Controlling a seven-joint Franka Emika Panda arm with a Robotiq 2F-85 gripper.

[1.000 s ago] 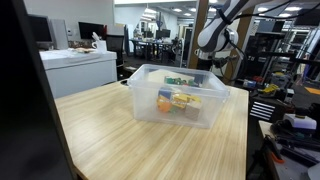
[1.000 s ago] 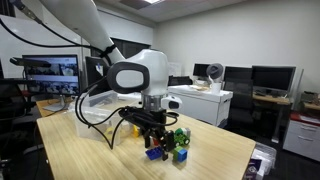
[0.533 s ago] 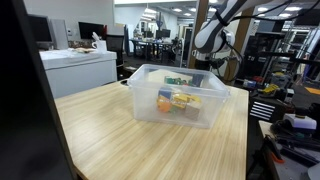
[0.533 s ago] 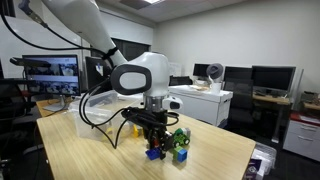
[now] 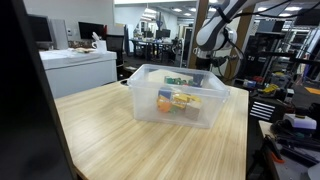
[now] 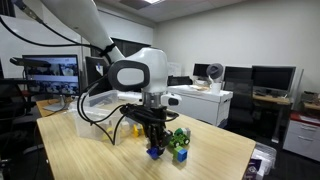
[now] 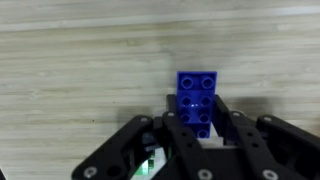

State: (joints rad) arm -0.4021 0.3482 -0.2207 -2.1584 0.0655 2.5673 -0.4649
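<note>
I need to release the blue studded brick inside the clear plastic bin [image 5: 178, 91], behind the yellow toys.
In the wrist view a blue studded brick [image 7: 197, 85] lies on the wooden table, and my gripper [image 7: 197, 102] reaches down around it. The black fingers [image 7: 172, 108] press against its two long sides, so the gripper is shut on it. In an exterior view the gripper [image 6: 153, 148] points straight down at the table with the blue brick [image 6: 155, 154] at its tips. A small stack of green and blue bricks [image 6: 179, 142] stands just beside it. From the opposite side, only the arm [image 5: 215, 35] shows behind the bin.
A clear plastic bin [image 5: 210, 110] holding several coloured toys stands on the wooden table [image 5: 110, 140]. The same bin [image 6: 95, 105] sits behind the arm. Desks, monitors and chairs surround the table. A table edge [image 6: 235, 160] runs close to the bricks.
The fingers have drawn in from wide apart onto the sides of the blue brick. The arm has stayed nearly in place over it.
</note>
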